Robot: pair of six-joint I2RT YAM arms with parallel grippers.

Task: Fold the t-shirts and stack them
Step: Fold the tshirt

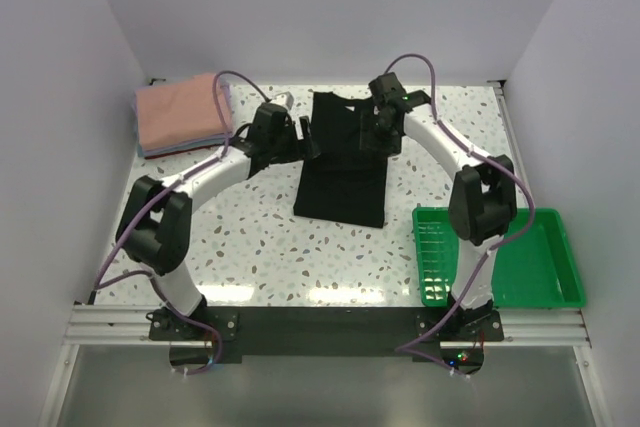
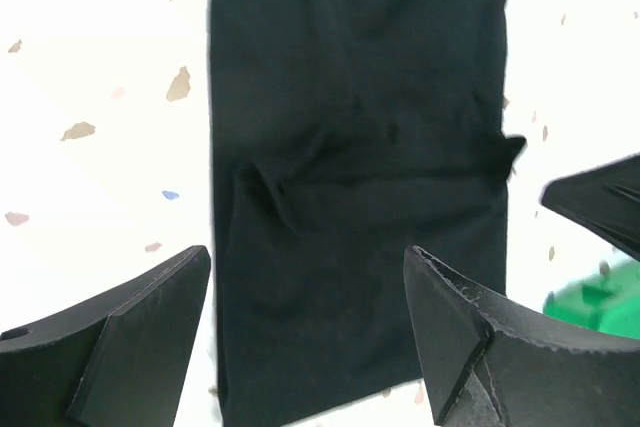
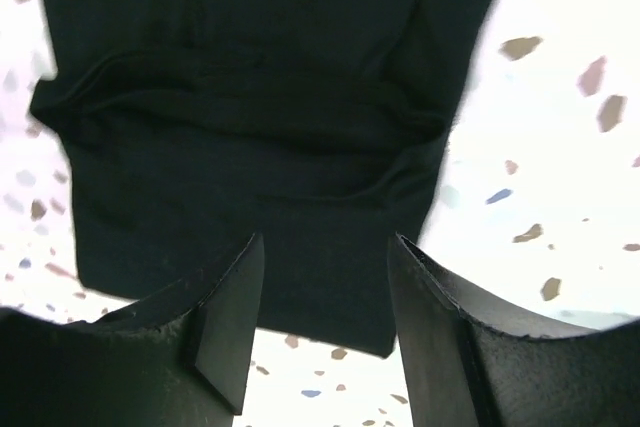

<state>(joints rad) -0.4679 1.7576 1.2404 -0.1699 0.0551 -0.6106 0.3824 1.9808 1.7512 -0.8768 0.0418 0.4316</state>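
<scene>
My right gripper is due at the black t-shirt's hem corner [image 1: 381,224] [image 3: 387,349] nearest the green plastic tray next. It will close there on that corner.
The black t-shirt [image 1: 343,167] lies flat in the middle of the table, folded into a long narrow strip with its collar end at the back. My left gripper [image 1: 306,137] hovers at its left edge, and my right gripper [image 1: 379,133] hovers at its right edge. In the left wrist view my left gripper [image 2: 308,257] is open and empty over the black t-shirt [image 2: 360,97]. In the right wrist view my right gripper [image 3: 326,242] is open and empty over the black t-shirt [image 3: 250,97]. A folded stack [image 1: 182,113], salmon-pink on top with lavender and bluish edges below, sits at the back left corner.
A green plastic tray [image 1: 545,267] with a meshed green basket part [image 1: 432,247] stands at the front right, partly over the table edge; it also shows in the left wrist view [image 2: 590,305]. White walls close the table on three sides.
</scene>
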